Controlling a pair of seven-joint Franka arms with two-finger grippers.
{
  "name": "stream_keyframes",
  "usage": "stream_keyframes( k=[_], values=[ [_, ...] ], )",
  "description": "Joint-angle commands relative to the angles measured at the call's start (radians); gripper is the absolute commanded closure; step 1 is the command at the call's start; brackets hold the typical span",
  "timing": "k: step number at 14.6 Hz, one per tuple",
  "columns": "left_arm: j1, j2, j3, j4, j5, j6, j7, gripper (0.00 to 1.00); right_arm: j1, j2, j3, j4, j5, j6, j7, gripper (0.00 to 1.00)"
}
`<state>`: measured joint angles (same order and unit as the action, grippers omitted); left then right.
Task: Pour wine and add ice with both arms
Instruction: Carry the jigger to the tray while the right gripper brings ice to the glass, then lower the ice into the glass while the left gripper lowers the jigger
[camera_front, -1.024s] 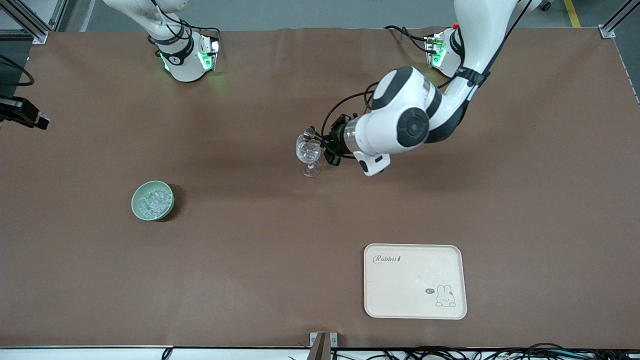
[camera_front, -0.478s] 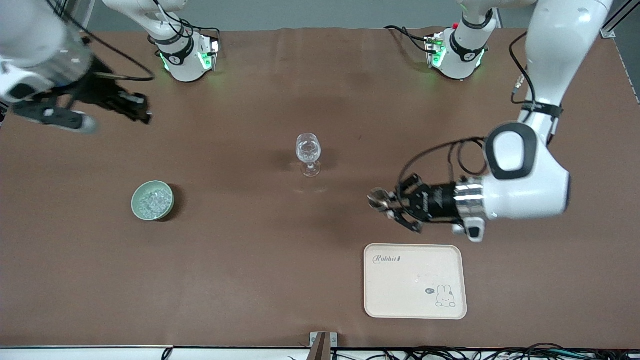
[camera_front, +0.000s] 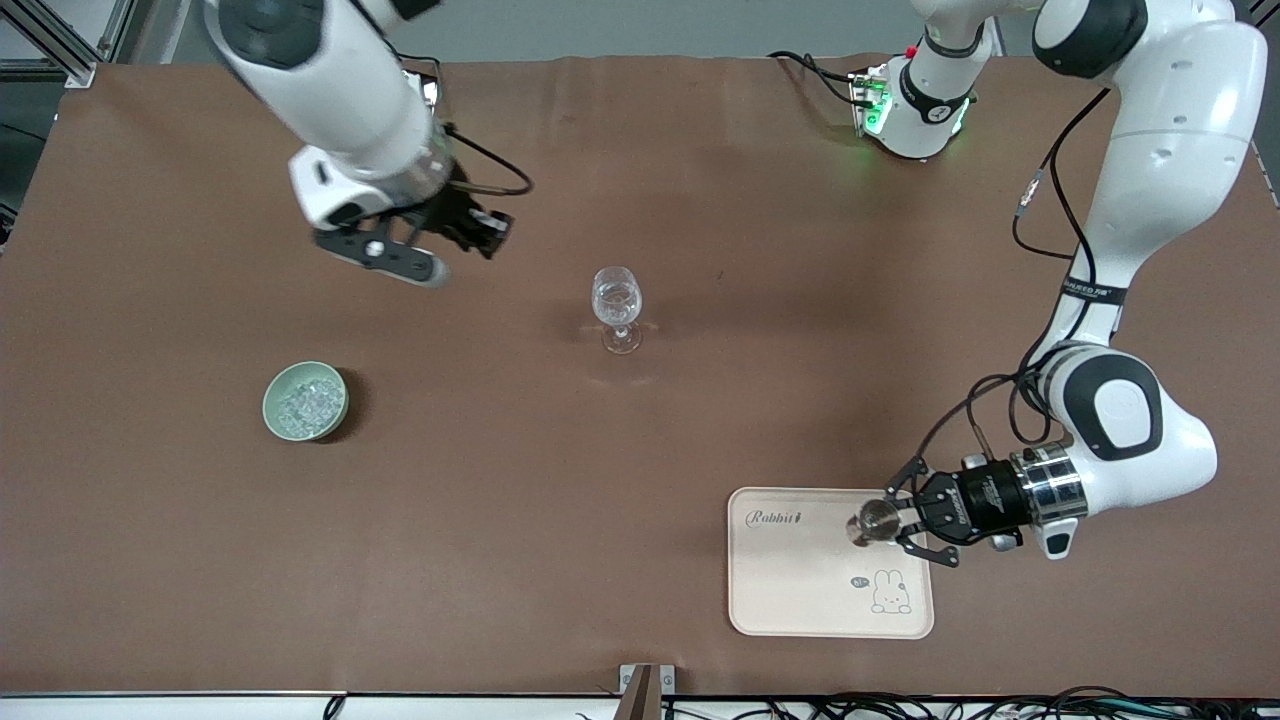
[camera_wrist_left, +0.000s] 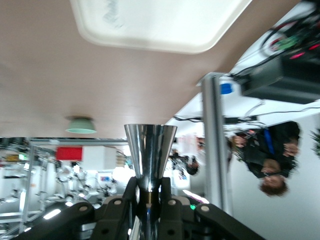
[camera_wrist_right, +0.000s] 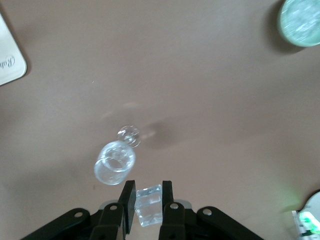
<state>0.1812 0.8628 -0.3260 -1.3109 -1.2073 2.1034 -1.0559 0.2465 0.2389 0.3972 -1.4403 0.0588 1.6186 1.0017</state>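
My left gripper will let go of the steel cup on the cream tray (camera_front: 859, 553), next to the small grey oval near the rabbit.
A clear wine glass (camera_front: 617, 300) stands upright mid-table; it also shows in the right wrist view (camera_wrist_right: 116, 161). My right gripper (camera_front: 492, 232) hangs over the table beside the glass, toward the right arm's end. It is shut on one clear ice cube (camera_wrist_right: 149, 206). A pale green bowl (camera_front: 305, 401) holds several more ice cubes (camera_front: 303, 404). My left gripper (camera_front: 893, 521) is over the cream tray (camera_front: 800, 600), shut on the stem of a small steel cone-shaped cup (camera_front: 877, 519). In the left wrist view the cup (camera_wrist_left: 150, 150) points away from the fingers.
The cream rabbit-print tray lies near the front edge, toward the left arm's end. The bowl also shows in the right wrist view (camera_wrist_right: 301, 20) and the left wrist view (camera_wrist_left: 81, 125). The brown table (camera_front: 640, 450) is bare between glass, bowl and tray.
My left gripper has drawn back from the glass's rim with the steel cup and come across over the tray. My right arm has swung in from the table's end toward the glass.
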Motion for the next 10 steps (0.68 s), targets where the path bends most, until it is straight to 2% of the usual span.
stream_keyframes(
  k=[1,3,6,10],
  values=[
    [0.041,0.149,-0.002,0.093,-0.087,0.012,0.129,1.00,0.063,0.077,-0.003,0.003,-0.036,0.081,0.080,1.00],
    [0.044,0.214,-0.002,0.120,-0.103,0.012,0.197,1.00,0.099,0.117,-0.001,-0.029,-0.083,0.148,0.090,1.00],
    [0.044,0.275,-0.001,0.141,-0.164,0.013,0.204,0.99,0.132,0.120,-0.001,-0.141,-0.086,0.274,0.100,1.00],
    [0.040,0.300,0.001,0.139,-0.169,0.013,0.237,0.98,0.152,0.123,-0.001,-0.160,-0.086,0.285,0.112,0.99]
  ],
)
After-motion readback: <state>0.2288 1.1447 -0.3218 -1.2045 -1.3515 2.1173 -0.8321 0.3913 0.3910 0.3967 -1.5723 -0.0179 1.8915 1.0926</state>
